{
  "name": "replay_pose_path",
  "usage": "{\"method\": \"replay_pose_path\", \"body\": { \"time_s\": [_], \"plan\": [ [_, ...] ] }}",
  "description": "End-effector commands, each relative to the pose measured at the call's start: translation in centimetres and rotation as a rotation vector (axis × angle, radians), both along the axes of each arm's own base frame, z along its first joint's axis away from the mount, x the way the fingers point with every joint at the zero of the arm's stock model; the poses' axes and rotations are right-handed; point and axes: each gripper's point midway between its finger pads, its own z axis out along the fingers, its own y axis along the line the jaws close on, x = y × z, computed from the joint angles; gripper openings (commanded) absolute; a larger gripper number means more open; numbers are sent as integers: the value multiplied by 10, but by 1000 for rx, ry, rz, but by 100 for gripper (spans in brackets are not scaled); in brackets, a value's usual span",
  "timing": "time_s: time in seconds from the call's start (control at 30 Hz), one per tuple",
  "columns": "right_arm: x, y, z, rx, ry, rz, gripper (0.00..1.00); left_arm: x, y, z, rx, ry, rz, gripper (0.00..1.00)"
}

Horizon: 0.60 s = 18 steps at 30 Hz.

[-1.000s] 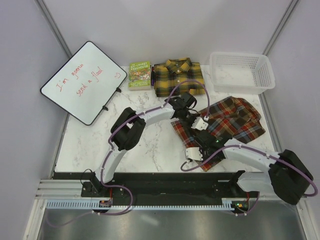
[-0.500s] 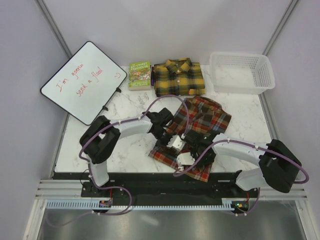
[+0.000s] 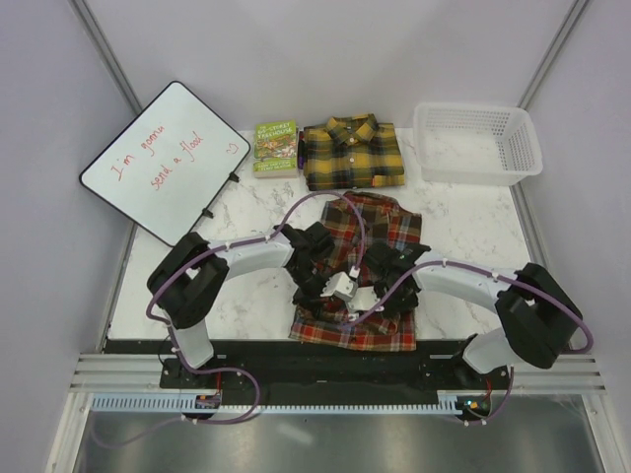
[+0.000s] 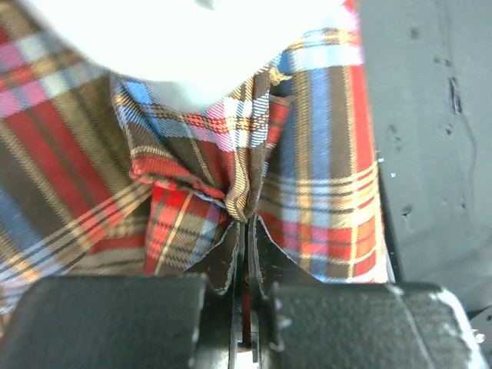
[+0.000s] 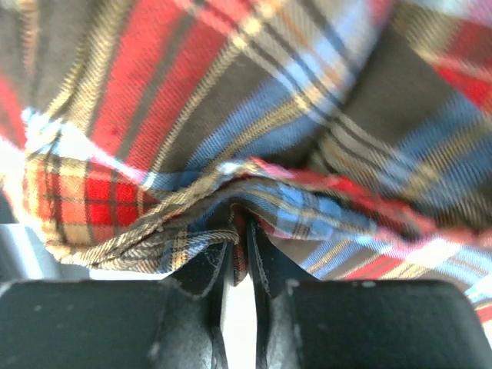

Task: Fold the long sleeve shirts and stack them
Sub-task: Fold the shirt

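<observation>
The fold is bunched up across the red-brown shirt, so I will open my left gripper and take the fold's end at the shirt's side edge (image 3: 299, 313) before I spread it flat.
The red-brown plaid shirt (image 3: 360, 281) lies at the table's front middle, reaching to the near edge. My left gripper (image 3: 327, 284) is shut on a bunched fold of it (image 4: 244, 192). My right gripper (image 3: 380, 291) is shut on another pinch of the same shirt (image 5: 254, 192). Both grippers sit close together over the shirt's middle. The yellow and black plaid shirt (image 3: 351, 152) lies folded at the back of the table, collar up.
A small green book (image 3: 275, 147) lies left of the yellow shirt. A white plastic basket (image 3: 477, 142) stands at the back right. A whiteboard (image 3: 165, 160) with red writing leans at the back left. The black front rail (image 3: 296, 350) borders the shirt's near hem.
Both grippers have dragged the red-brown shirt from the right side leftward and toward the near edge. It now lies more squarely, collar end toward the back.
</observation>
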Motion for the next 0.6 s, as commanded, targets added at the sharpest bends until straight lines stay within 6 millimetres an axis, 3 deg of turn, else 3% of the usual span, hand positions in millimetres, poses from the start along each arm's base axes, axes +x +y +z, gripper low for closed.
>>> {"method": "replay_pose_path", "body": {
  "time_s": [0.0,0.13,0.37,0.47,0.5,0.57],
  "plan": [
    [43,-5,13,17,-70,-19,20,22,0,17,46,85,162,4],
    [46,-18,19,45,-117,-14,25,43,-16,43,-12,104,247,5],
    [60,-26,27,159,-102,-185,25,78,-20,52,-21,136,366,8],
    [59,-30,32,209,-46,-262,57,84,-17,53,-21,126,382,23],
    [56,-31,36,218,-20,-280,61,84,-16,52,-22,124,381,31],
    [55,-31,41,268,25,-331,65,85,-15,51,-20,123,387,36]
  ]
}}
